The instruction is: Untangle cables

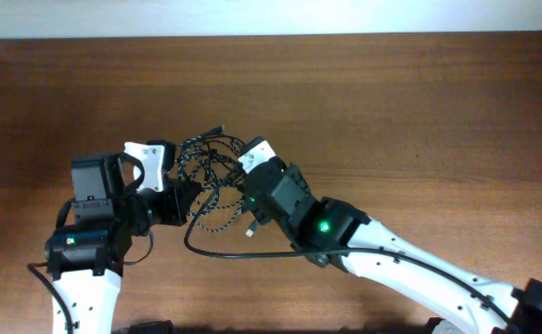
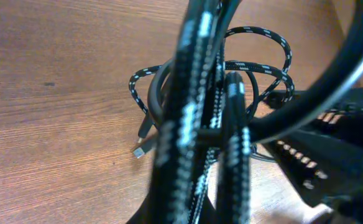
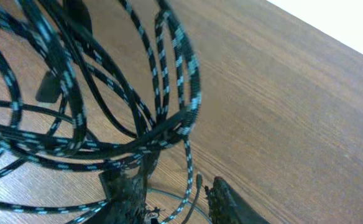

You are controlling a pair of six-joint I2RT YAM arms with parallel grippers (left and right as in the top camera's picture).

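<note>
The plain black cable winds through the braided coils, so my left gripper should retake and steady the tangle (image 1: 215, 182) while my right gripper pulls that cable out.
The cables lie tangled between my two grippers. The braided black-and-white cable (image 1: 211, 218) loops in several coils, and the thin plain black cable (image 1: 217, 252) curves out toward the near edge. My left gripper (image 1: 186, 199) sits at the tangle's left side. In the left wrist view blurred braided strands (image 2: 188, 124) rise from its jaws and hide the fingers; it looks shut on the braided cable. A small plug (image 2: 139, 149) rests on the wood. My right gripper (image 3: 178, 199) is open. A braided strand (image 3: 188, 155) and a thin black cable end (image 3: 197, 186) pass between its fingers (image 3: 231, 202).
The wooden table (image 1: 419, 102) stretches right and back. A white wall strip (image 1: 271, 17) runs along the far edge. The right arm (image 1: 410, 264) crosses the lower right. A thick arm cable (image 2: 337, 74) arcs close to the left wrist camera.
</note>
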